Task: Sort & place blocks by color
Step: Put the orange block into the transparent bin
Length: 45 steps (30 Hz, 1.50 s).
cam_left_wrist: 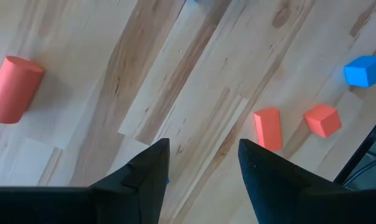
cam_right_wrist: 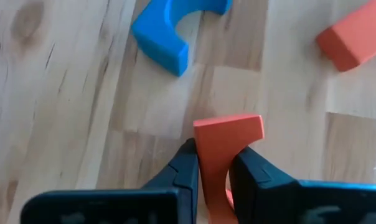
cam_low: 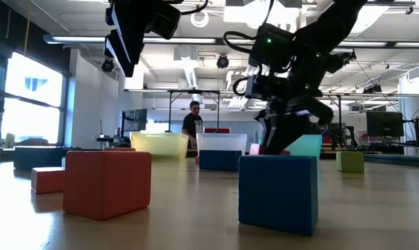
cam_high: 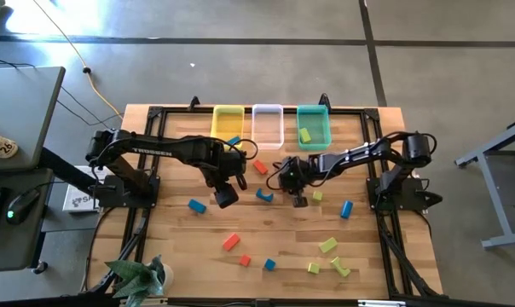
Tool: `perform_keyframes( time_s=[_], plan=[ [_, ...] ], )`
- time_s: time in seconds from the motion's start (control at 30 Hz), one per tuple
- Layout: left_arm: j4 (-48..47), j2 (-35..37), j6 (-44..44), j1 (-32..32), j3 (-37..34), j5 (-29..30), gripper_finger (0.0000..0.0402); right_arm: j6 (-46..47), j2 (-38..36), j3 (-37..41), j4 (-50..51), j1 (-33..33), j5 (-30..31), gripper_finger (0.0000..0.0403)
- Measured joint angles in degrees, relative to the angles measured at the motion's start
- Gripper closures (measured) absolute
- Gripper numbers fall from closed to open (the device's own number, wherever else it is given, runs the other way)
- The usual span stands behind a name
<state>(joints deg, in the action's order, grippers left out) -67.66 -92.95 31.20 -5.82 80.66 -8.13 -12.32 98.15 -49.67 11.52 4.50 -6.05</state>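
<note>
I should release the red-orange block with my right gripper inside the clear tray (cam_high: 266, 131), toward its side by the yellow tray. The red-orange block is now low over the table's middle.
Blue, red-orange and yellow-green blocks lie scattered on the wooden table. My right gripper (cam_high: 299, 200) (cam_right_wrist: 214, 171) is at the table's middle, low over the wood, shut on a red-orange block (cam_right_wrist: 228, 140). A blue arch (cam_right_wrist: 169, 31) (cam_high: 264, 195) lies just beyond it, and a red-orange bar (cam_right_wrist: 356, 37) lies off to one side. My left gripper (cam_high: 226, 195) (cam_left_wrist: 203, 165) hangs open and high above the table, left of the arch. Under it I see a red-orange cylinder (cam_left_wrist: 14, 90), a red-orange bar (cam_left_wrist: 267, 129), a red-orange cube (cam_left_wrist: 322, 119) and a blue cube (cam_left_wrist: 364, 70). My right gripper pinches the red-orange block between its two fingers (cam_right_wrist: 185, 168), on two opposite sides of its narrower part (cam_right_wrist: 214, 163). The block's wider end (cam_right_wrist: 228, 127) sticks out past the fingertips. The fingers come from above, pointing down. I cannot tell whether the block rests on the wood.
At the far edge stand a yellow tray (cam_high: 228, 112) with a blue block in it, a clear tray (cam_high: 268, 111), and a teal tray (cam_high: 313, 111) with a green block in it. More blocks lie toward the near edge (cam_high: 327, 246). A person (cam_low: 193, 119) stands in the room behind.
</note>
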Motion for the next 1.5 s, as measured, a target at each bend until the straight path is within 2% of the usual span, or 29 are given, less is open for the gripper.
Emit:
perform_keyframes(
  time_s=[0.13, 0.33, 0.77, 1.17, 1.5],
  plan=[
    [-0.02, 0.00, -1.63, 0.00, 0.00, -0.01, 0.0220, 1.36, 0.02, -4.05, 1.34, 0.50, 0.10, 0.0369],
    [-0.11, 0.00, -2.90, 0.00, 0.00, 1.10, 0.0220, 1.36, -0.01, -11.75, 5.95, 1.90, 4.51, 0.0370],
    [-2.40, 1.33, -6.79, 0.00, -0.02, 13.80, 0.0220, 4.53, -0.03, -20.89, 6.27, 11.29, 9.19, 0.0370],
    [-2.85, 2.03, -12.96, -0.04, -0.04, 18.65, 0.0220, 18.33, 1.97, -21.68, -3.81, 21.12, 11.64, 0.0370],
    [-2.87, 2.03, -12.98, -0.15, -0.04, 21.24, 0.0220, 28.32, 7.00, -21.70, -6.46, 20.98, 10.50, 0.0370]
  ],
)
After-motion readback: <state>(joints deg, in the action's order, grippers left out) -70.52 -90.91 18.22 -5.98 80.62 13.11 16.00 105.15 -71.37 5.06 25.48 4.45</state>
